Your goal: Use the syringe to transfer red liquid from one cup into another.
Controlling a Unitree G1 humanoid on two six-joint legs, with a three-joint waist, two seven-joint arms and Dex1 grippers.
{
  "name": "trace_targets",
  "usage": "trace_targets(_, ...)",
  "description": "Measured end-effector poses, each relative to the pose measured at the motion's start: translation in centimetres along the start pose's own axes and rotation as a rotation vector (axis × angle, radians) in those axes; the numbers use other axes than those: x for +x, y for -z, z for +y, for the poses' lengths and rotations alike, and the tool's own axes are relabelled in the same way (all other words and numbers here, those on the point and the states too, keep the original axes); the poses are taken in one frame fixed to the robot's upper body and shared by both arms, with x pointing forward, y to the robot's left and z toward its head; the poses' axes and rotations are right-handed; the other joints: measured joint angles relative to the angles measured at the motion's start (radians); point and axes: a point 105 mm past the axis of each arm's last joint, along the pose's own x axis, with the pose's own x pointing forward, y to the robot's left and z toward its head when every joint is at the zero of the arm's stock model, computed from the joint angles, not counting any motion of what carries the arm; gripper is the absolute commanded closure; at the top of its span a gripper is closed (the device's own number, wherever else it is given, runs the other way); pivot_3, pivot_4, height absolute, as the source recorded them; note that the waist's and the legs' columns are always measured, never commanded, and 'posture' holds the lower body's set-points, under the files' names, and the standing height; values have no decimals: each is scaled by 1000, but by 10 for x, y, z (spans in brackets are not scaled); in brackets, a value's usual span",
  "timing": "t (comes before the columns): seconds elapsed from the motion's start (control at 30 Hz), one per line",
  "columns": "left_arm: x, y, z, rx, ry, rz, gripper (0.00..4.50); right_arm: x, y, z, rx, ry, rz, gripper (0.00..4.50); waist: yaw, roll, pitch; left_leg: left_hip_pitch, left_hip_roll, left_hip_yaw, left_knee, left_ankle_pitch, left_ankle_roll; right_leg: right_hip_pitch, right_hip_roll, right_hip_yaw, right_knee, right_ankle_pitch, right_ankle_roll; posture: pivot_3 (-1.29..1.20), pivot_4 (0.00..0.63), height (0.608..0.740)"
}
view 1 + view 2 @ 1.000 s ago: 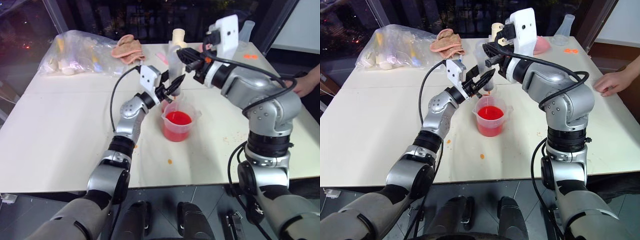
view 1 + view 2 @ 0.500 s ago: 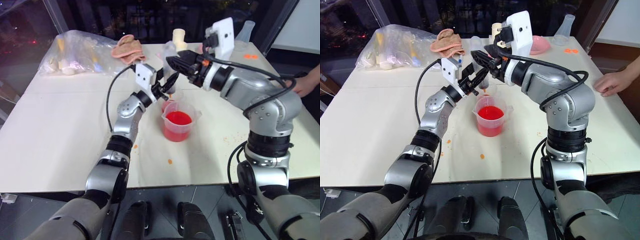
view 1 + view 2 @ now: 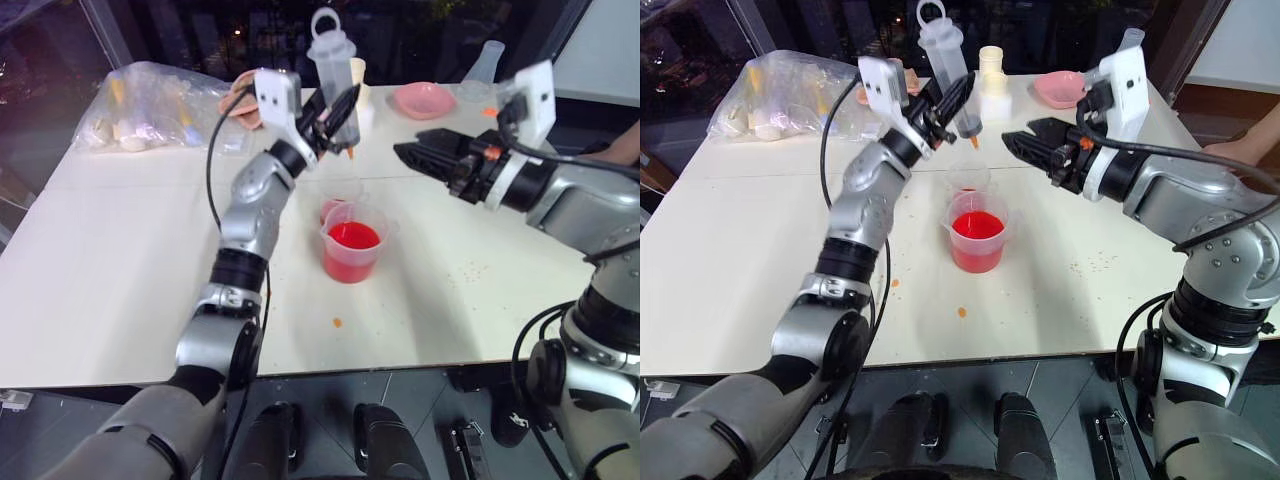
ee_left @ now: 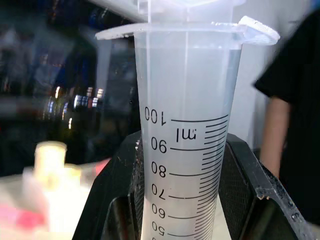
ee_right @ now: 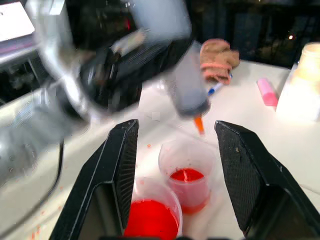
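Next, I let go of the syringe with my left gripper on the table (image 3: 262, 224) beside the cups, in front of the pinkish cloth.
My left gripper (image 3: 335, 108) is shut on the syringe (image 3: 334, 75) and holds it in the air above the cups. The ring-ended plunger points up and the orange tip (image 3: 350, 152) points down; no red shows in the barrel (image 4: 187, 150). Below it stands the spouted beaker (image 3: 352, 250), about half full of red liquid (image 3: 355, 237). Just behind it the smaller cup (image 3: 337, 206) has a little red liquid (image 5: 186, 176) at its bottom. To the right of the syringe my right gripper (image 3: 408, 155) is open and empty, pointing towards it without touching.
A plastic bag (image 3: 150, 110) of small items and a pinkish cloth (image 3: 240, 97) lie at the back left. A white bottle (image 3: 990, 75), a pink bowl (image 3: 425, 98) and a clear flask (image 3: 487, 62) stand at the back. A person's hand (image 3: 625, 150) rests at the right edge.
The left gripper has lifted the syringe up from the cups. The right gripper has let go of the syringe, opened, and drawn back to the right.
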Motion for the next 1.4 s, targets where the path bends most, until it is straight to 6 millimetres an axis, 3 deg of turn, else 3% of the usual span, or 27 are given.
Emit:
trace_targets(0.07, 6, -17, 13, -41, -82, 77, 3026, -3, 4, -5, 6, 25, 17, 2022, -1, 0, 0, 0, 0, 0, 0, 0, 0, 0, 2, 0, 1, 0, 0, 0, 150, 740)
trace_targets(0.2, 0, -18, 40, -203, -283, 336, 3026, -10, 3, -8, -23, 39, 36, 2022, 0, 0, 0, 1, 0, 0, 0, 0, 0, 0, 2, -1, 1, 0, 1, 0, 150, 740)
trace_targets(0.4, -44, 18, 58, -201, -458, 790, 3026, -30, 16, 6, -193, -91, 185, 2022, 5, -1, 1, 1, -1, 0, 0, 0, 0, 1, 2, -1, 0, 0, 2, 0, 150, 740)
trace_targets(0.67, -92, 54, 60, -147, -643, 1162, 3026, -41, 30, 29, -361, -336, 310, 2022, 7, -1, 1, 1, -1, 0, 0, 0, -2, 1, 1, 0, 0, 0, 2, 0, 150, 740)
trace_targets(0.9, -131, 96, 57, -181, -727, 1329, 3026, -39, 34, 26, -390, -338, 321, 2022, 9, -1, 1, 1, -1, 0, -1, 0, -6, 0, -3, 1, 0, 0, 2, 0, 150, 740)
trace_targets(1.1, -135, 99, 58, -185, -778, 1302, 3026, -39, 34, 24, -391, -326, 324, 2022, 10, -1, 0, 1, -1, 0, -1, -1, -7, 0, -3, 1, -1, 0, 2, 0, 150, 740)
trace_targets(1.13, -135, 99, 59, -184, -782, 1296, 2051, -39, 34, 23, -391, -324, 324, 1946, 10, -1, 0, 1, -1, 0, -1, -1, -7, 1, -3, 1, -1, 0, 2, 0, 150, 740)
trace_targets(1.33, -136, 106, 53, -187, -776, 1288, 241, -38, 34, 21, -394, -308, 326, 1946, 9, -1, 0, 1, -1, 0, -1, -1, -8, 1, -4, 1, 0, 0, 2, 0, 150, 740)
trace_targets(1.4, -136, 106, 52, -194, -760, 1260, 32, -38, 34, 21, -394, -306, 326, 1946, 7, -1, 0, 2, -1, 0, -1, -1, -8, 1, -4, 1, 0, 0, 2, 0, 150, 740)
